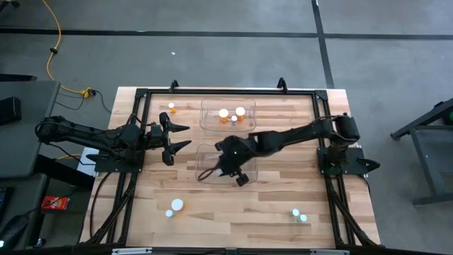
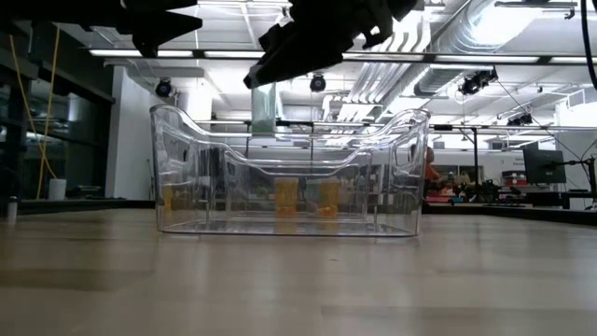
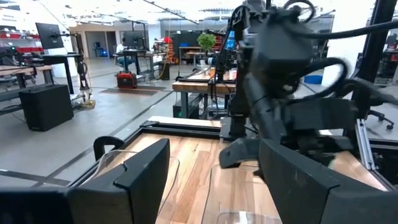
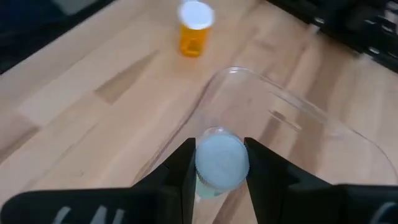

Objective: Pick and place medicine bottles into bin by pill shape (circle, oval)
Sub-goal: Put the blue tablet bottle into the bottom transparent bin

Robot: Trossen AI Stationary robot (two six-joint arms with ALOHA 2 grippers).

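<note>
Next, I release the pale teal bottle from my right gripper on the bottom of the near clear bin (image 1: 221,168), close to the middle of that bin. The bottle now hangs almost straight above that spot.
My right gripper (image 4: 221,177) is shut on a pale teal bottle (image 4: 221,163) and hangs over the near clear bin (image 1: 249,161), close to the middle of that bin. The gripper also shows in the high view (image 1: 221,150). The far clear bin (image 1: 211,120) holds a few orange bottles with white caps (image 1: 224,115). One orange bottle with a white cap (image 4: 195,30) stands on the table left of the far bin. My left gripper (image 1: 181,137) is open and empty, left of the bins, fingers pointing toward them. My right gripper pinches the pale teal bottle's side wall (image 4: 200,168) between its two fingers, one on each side. The bottle's round end faces the wrist camera. The bottle is lifted clear, above the near bin's rim.
Two pale bottles (image 1: 175,205) stand near the table's near left. Two more (image 1: 299,214) stand near the near right. In the low view the clear bin (image 2: 187,168) stands mid-table with orange bottles (image 2: 285,198) seen through it. Black frame rails run along the table's edges.
</note>
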